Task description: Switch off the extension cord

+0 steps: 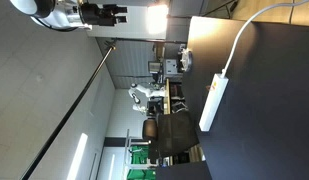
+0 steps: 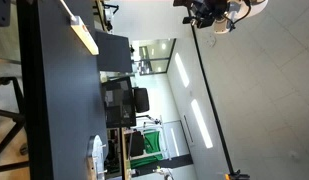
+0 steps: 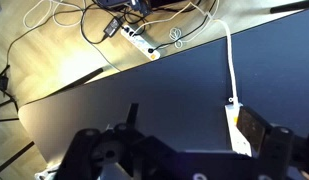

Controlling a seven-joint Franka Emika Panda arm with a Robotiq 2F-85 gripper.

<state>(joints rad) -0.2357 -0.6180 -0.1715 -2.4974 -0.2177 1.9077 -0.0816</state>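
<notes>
The robot's gripper needs to next go above the extension cord's orange switch [image 3: 235,117] near its cable and close there, because closed fingers can press the switch.
The extension cord [image 1: 212,103] is a long white power strip lying on the dark table [image 1: 264,110], with a thin white cable [image 1: 244,40] running from one end. It also shows in an exterior view [image 2: 82,32]. In the wrist view the extension cord [image 3: 234,122] lies below, partly hidden behind one finger, and its cable [image 3: 231,60] runs to the table edge. My gripper [image 3: 189,125] is open and empty, well above the table. It shows in both exterior views [image 1: 102,15] [image 2: 204,12], far from the strip.
Past the table edge [image 3: 114,72] is a wooden floor with a second power strip [image 3: 139,40] and tangled cables [image 3: 84,15]. Office chairs [image 1: 169,130] and desks [image 2: 119,100] stand beyond the table.
</notes>
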